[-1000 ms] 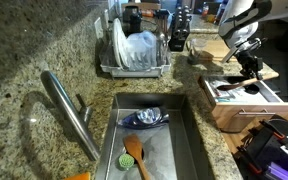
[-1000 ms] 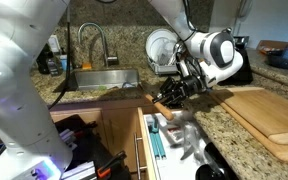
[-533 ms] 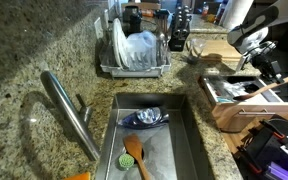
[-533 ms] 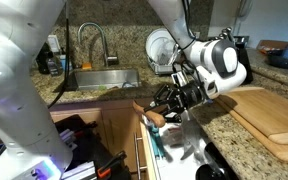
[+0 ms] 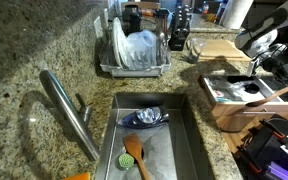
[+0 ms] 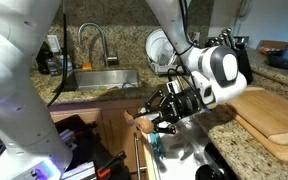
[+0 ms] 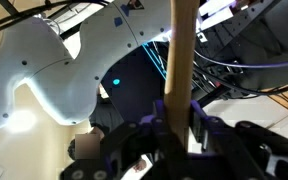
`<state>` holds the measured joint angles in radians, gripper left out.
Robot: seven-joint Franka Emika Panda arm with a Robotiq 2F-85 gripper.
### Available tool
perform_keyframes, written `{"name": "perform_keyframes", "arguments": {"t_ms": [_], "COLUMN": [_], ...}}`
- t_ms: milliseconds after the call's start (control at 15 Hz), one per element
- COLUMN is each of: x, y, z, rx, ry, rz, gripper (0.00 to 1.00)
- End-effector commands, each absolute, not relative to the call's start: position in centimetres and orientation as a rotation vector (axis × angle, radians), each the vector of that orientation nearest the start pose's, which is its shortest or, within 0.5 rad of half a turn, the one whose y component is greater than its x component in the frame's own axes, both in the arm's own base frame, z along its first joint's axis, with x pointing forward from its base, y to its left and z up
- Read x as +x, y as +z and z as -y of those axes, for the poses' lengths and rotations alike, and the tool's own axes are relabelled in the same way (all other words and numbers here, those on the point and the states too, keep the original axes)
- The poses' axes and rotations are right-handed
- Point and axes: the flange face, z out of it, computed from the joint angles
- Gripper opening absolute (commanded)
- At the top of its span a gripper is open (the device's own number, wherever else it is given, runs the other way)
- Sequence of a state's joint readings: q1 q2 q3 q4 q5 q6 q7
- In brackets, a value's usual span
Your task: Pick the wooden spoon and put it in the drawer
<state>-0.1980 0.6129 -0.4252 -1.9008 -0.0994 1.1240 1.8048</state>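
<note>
Next, I let go of the wooden spoon beside the black utensil in the open drawer (image 5: 264, 94), with the spoon's handle toward the drawer's outer edge.
My gripper (image 6: 168, 103) is shut on the handle of the pale wooden spoon (image 6: 144, 122). It holds the spoon tilted, head down, just over the near corner of the open drawer (image 6: 184, 152). In the wrist view the light handle (image 7: 181, 50) runs straight up from between my fingers (image 7: 160, 118). In the exterior view above the sink, my gripper (image 5: 277, 68) hangs over the white-lined drawer (image 5: 229, 92), which holds small utensils.
A darker orange-brown spoon (image 5: 134, 155) and a blue item (image 5: 146, 118) lie in the sink. A faucet (image 5: 69, 110), a dish rack (image 5: 134, 50) and a wooden cutting board (image 6: 274, 110) stand on the granite counter. Cables and equipment sit below the drawer.
My gripper has moved down and outward over the open drawer with the spoon in it. The spoon's head now points lower, towards the drawer's near end.
</note>
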Motion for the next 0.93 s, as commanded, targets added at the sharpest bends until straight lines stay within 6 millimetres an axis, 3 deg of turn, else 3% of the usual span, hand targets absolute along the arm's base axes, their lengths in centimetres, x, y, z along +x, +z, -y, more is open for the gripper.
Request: {"name": "perform_keyframes", "arguments": {"t_ms": [0,200,267,333,467,533,867], "x": [35.2,33.8,34.5,34.3,34.3,35.3,37.1], "y": [22.7,24.8,22.8,23.0,22.7,23.2,28.0], "z": [30.1,32.5,31.6,32.0,31.9,32.2,37.5], "rx": [0.463,0.354,0.413,0.403,0.409,0.366,0.235], "ry": [-0.890,-0.751,-0.802,-0.793,-0.798,-0.725,-0.415], "rz": [1.752,1.697,1.695,1.696,1.693,1.719,1.823], "gripper": [0.07,0.07,0.07,0.28,0.28,0.07,0.07]}}
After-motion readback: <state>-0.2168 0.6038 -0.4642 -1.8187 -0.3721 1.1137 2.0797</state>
